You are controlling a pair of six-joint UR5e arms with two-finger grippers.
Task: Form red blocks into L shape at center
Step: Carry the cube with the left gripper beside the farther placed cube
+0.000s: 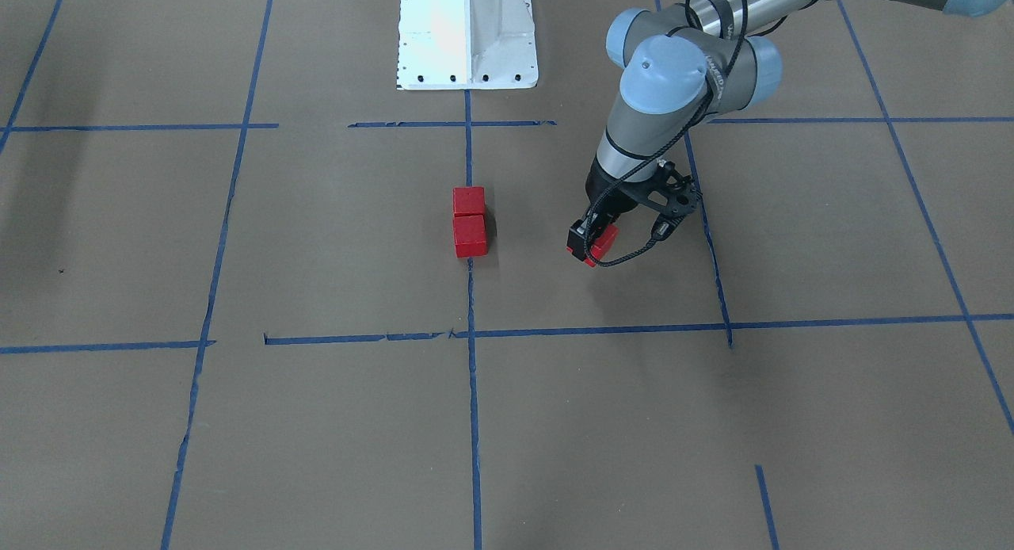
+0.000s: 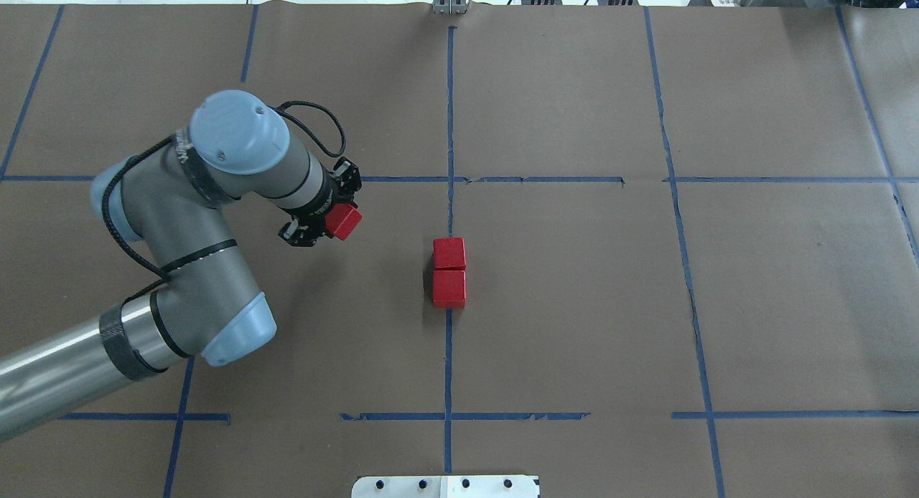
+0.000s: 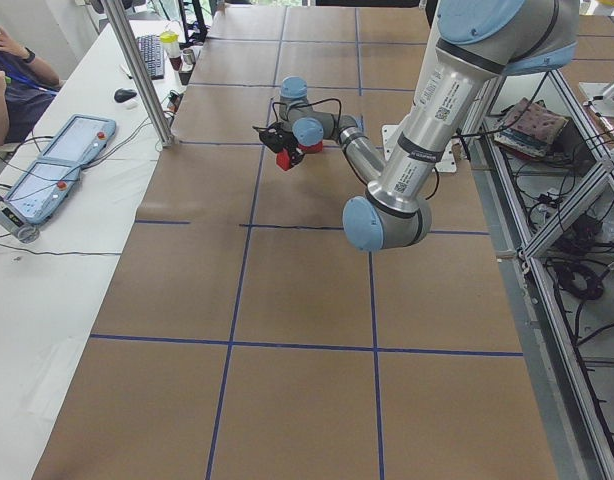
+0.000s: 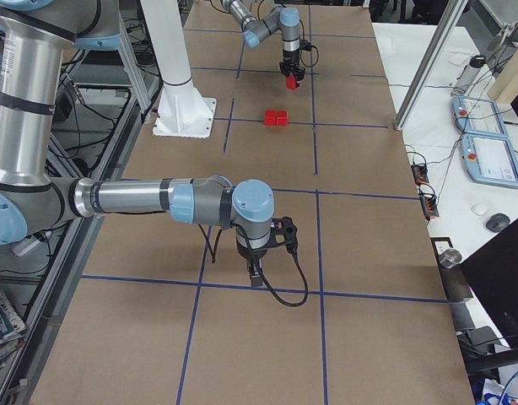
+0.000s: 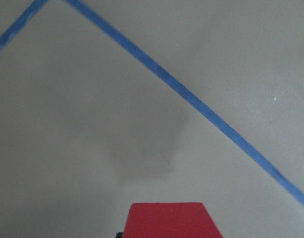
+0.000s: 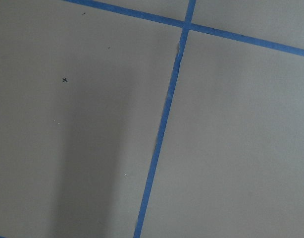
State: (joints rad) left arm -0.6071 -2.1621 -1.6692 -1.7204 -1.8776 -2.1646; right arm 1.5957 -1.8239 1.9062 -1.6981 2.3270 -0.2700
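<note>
The robot's left gripper needs to release its red block, now held just above the table, beside the paired block farther from the white robot base (image 1: pixel 503 233).
Two red blocks (image 2: pixel 449 254) (image 2: pixel 449 288) lie touching in a short row on the vertical tape line in the center (image 2: pixel 560 290); in the front-facing view they are the red blocks (image 1: pixel 468 201) (image 1: pixel 470 236). My left gripper (image 2: pixel 334 224) (image 1: pixel 588 246) is shut on a third red block (image 2: pixel 345 221) (image 1: pixel 604 239), held a little above the paper to the robot's left of the pair. That block fills the bottom edge of the left wrist view (image 5: pixel 172 222). My right gripper (image 4: pixel 257 274) shows only in the exterior right view, low over bare paper; whether it is open or shut I cannot tell.
The white robot base (image 1: pixel 467 35) stands at the table's edge behind the pair. Blue tape lines (image 6: pixel 162 129) divide the brown paper. A side table (image 3: pixel 47 230) holds teach pendants (image 3: pixel 57 165), where a person (image 3: pixel 7 60) sits. A metal pole (image 3: pixel 137 70) rises partway along that table's edge.
</note>
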